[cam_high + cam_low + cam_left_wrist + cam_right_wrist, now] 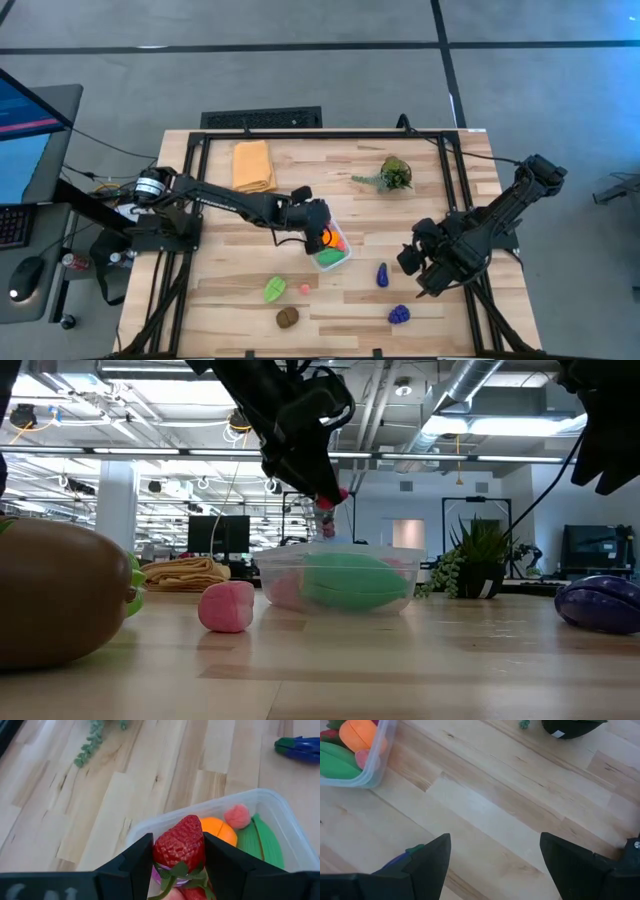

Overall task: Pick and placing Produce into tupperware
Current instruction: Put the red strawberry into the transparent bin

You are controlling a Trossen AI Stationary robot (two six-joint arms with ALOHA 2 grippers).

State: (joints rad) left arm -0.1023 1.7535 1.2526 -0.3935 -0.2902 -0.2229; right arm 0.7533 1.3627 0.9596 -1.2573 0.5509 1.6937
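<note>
Next, I let go of the red strawberry with my left gripper inside the clear tupperware (314, 242) (187, 892), close to the tupperware's side beside the orange piece.
The clear tupperware (335, 252) sits mid-table and holds an orange piece (218, 830), a pink piece (237, 815) and a green piece (261, 842). My left gripper (318, 233) hangs over the container's far-left end, shut on a red strawberry (180, 844). My right gripper (424, 266) hovers open near the table's right side, above bare wood just right of a blue piece (382, 275). Loose on the table lie a green piece (274, 290), a small pink piece (305, 289), a brown piece (287, 317) and a purple piece (399, 314). My left gripper pinches the strawberry between its two fingers (135, 862), one on each side of the red body (187, 832). The green leaf end (175, 872) points back toward the wrist. The fingers slant down from above, and the strawberry is lifted clear above the tupperware's rim (330, 495).
A folded orange-yellow cloth (253, 165) lies at the far left of the table, and a potted green sprig (390, 175) at the far right. Bare wood shows between the tupperware and the right gripper. A black frame edges the table.
</note>
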